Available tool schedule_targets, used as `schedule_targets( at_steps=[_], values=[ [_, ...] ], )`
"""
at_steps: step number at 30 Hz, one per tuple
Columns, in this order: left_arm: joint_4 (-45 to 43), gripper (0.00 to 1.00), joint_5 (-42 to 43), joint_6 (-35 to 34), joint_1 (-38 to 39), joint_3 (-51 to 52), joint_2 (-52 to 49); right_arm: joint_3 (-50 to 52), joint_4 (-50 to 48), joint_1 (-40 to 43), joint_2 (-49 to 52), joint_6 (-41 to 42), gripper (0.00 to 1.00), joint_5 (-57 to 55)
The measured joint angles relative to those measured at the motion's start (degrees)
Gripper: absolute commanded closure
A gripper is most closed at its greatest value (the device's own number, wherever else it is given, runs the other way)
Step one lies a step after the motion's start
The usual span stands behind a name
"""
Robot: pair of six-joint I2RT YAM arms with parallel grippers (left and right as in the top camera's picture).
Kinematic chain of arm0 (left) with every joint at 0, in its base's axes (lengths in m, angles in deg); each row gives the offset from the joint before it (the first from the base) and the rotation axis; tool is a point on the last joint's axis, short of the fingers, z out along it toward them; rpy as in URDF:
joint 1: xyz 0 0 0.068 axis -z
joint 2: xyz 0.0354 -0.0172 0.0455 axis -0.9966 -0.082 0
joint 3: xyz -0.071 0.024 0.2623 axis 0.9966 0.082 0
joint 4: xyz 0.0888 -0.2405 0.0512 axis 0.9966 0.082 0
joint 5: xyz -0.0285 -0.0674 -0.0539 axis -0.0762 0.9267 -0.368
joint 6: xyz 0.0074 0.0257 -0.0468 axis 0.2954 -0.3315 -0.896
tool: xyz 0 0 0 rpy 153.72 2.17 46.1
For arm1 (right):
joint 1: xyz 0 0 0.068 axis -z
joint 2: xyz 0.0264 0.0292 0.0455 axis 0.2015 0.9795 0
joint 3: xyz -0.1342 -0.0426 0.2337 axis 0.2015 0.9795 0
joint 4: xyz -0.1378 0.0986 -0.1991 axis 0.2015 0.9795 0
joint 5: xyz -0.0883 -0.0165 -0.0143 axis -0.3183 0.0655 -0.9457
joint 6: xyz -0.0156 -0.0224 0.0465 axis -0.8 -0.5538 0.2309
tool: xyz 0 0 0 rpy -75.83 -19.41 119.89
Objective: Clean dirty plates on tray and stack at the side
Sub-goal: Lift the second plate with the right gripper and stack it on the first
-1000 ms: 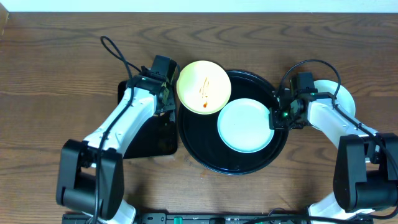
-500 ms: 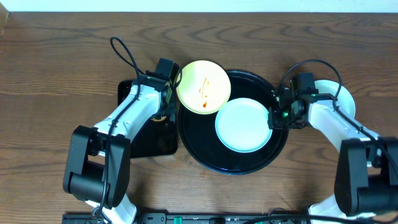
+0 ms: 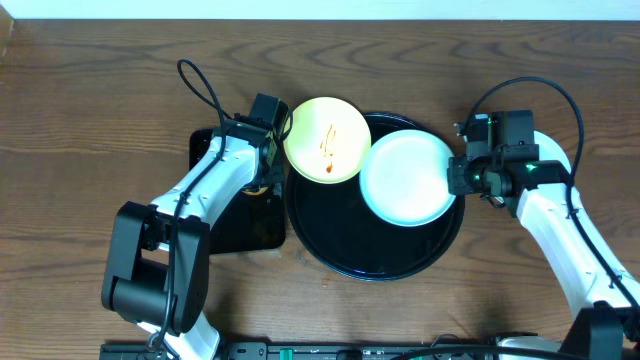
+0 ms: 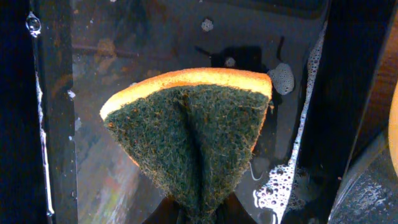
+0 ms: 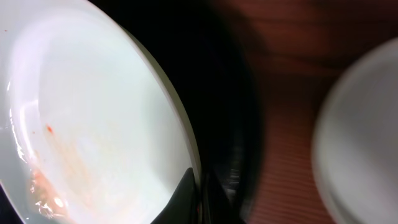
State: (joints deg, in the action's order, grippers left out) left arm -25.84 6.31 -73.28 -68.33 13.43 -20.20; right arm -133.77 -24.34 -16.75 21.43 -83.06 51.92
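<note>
The robot's right gripper needs to set the mint-blue plate down on top of the pale plate (image 3: 524, 171) beside the round tray.
The pale yellow plate (image 3: 328, 138) with reddish sauce streaks lies over the left rim of the round black tray (image 3: 340, 245). My right gripper (image 3: 455, 178) is shut on the rim of a mint-blue plate (image 3: 405, 178) and holds it tilted over the tray's right side. In the right wrist view this plate (image 5: 93, 112) shows faint red smears, and the fingers (image 5: 200, 193) pinch its edge. Another pale plate (image 3: 562, 160) lies on the table at the right, partly under my right arm. My left gripper (image 4: 199, 214) is shut on a green and orange sponge (image 4: 193, 137).
The sponge hangs over the small rectangular black tray (image 3: 225, 215), which holds soapy water (image 4: 283, 180), left of the round tray. My left gripper (image 3: 268, 165) is next to the yellow plate. The wooden table (image 3: 90, 120) lies all around.
My right gripper has carried the mint-blue plate to the right and toward the far side of the tray. My left arm has barely moved.
</note>
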Motion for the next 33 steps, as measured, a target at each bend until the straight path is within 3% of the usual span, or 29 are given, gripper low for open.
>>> schedule_targets(
  at_steps=[7,21,33],
  values=[
    [0.0,0.88,0.0,0.0,0.0,0.0,0.0,0.0,0.83,-6.36,-3.28,-0.7,0.99,-16.7],
    [0.0,0.87,0.0,0.0,0.0,0.0,0.0,0.02,-3.93,-30.14,-3.74,-4.22,0.99,-50.34],
    [-0.02,0.88,0.0,0.0,0.0,0.0,0.0,0.02,-6.71,-29.24,-3.74,-1.42,0.99,-56.02]
  ],
)
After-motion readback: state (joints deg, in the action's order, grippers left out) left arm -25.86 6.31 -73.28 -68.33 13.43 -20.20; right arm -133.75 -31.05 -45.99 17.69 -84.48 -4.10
